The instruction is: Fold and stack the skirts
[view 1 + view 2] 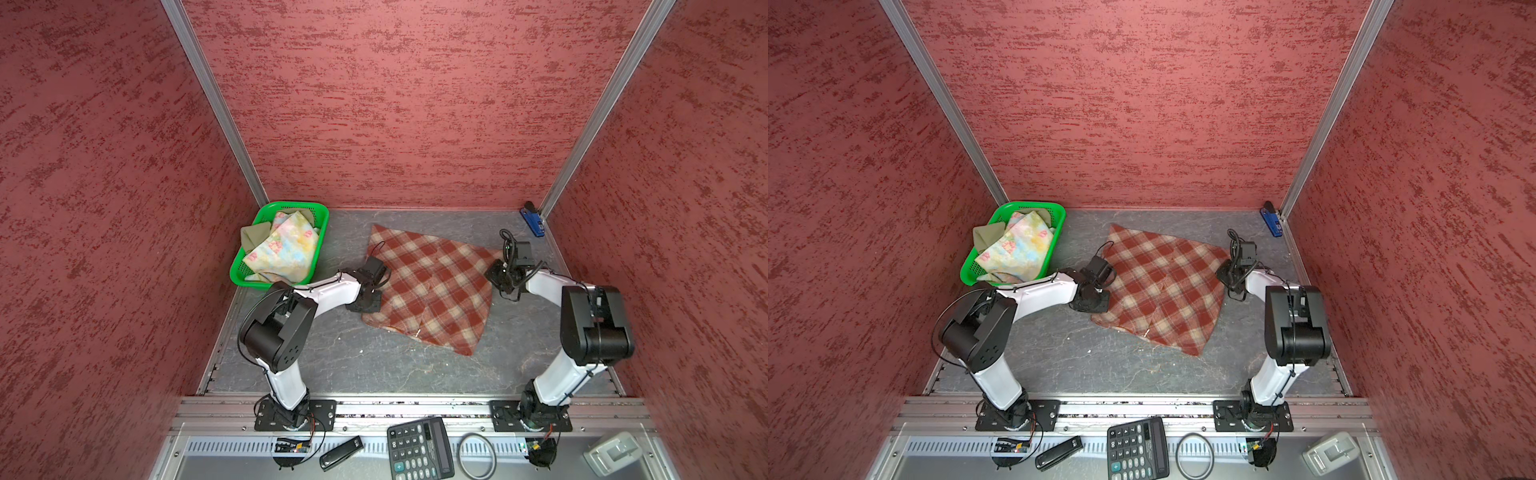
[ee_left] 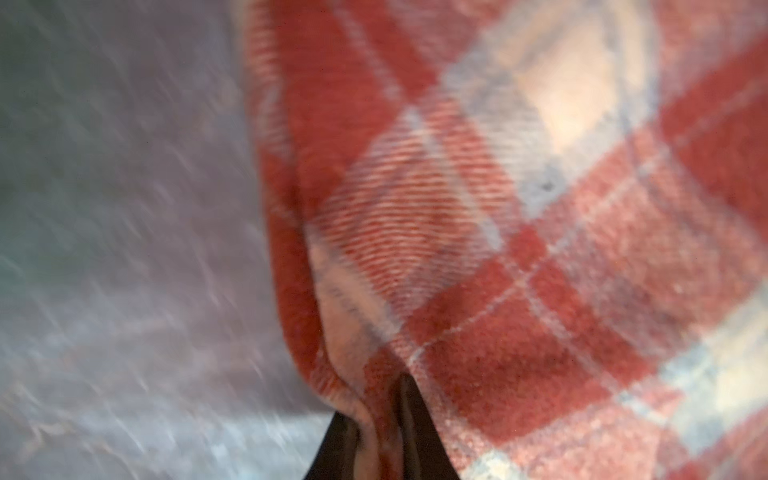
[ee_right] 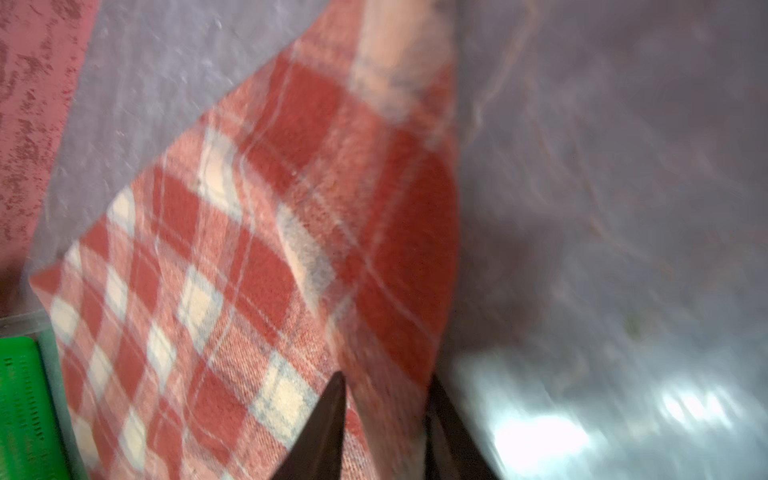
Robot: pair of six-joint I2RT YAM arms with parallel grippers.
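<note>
Next, I turn the skirt square and pinch its side edge (image 2: pixel 320 376) with my left gripper before folding, because the plaid skirt's front edge slants toward the front ledge.
The red-brown and cream plaid skirt (image 1: pixel 432 286) (image 1: pixel 1163 286) lies spread flat mid-table. My left gripper (image 1: pixel 374 305) (image 1: pixel 1100 305) is down at its left edge; in the left wrist view the gripper (image 2: pixel 378 419) is shut on a pinched fold of the plaid skirt (image 2: pixel 519 249). My right gripper (image 1: pixel 496 276) (image 1: pixel 1225 274) is at the skirt's right corner. The right wrist view shows this gripper (image 3: pixel 386 399) open, with the edge of the plaid skirt (image 3: pixel 270 249) loose between its fingers. The floral skirt (image 1: pixel 282 249) and the olive skirt (image 1: pixel 251 237) lie crumpled in the basket.
The green mesh basket (image 1: pixel 291 204) stands at the back left, close to the left arm. A blue stapler (image 1: pixel 532 222) lies in the back right corner. A calculator (image 1: pixel 419 449), a black ring (image 1: pixel 460 453) and small devices sit on the front ledge.
</note>
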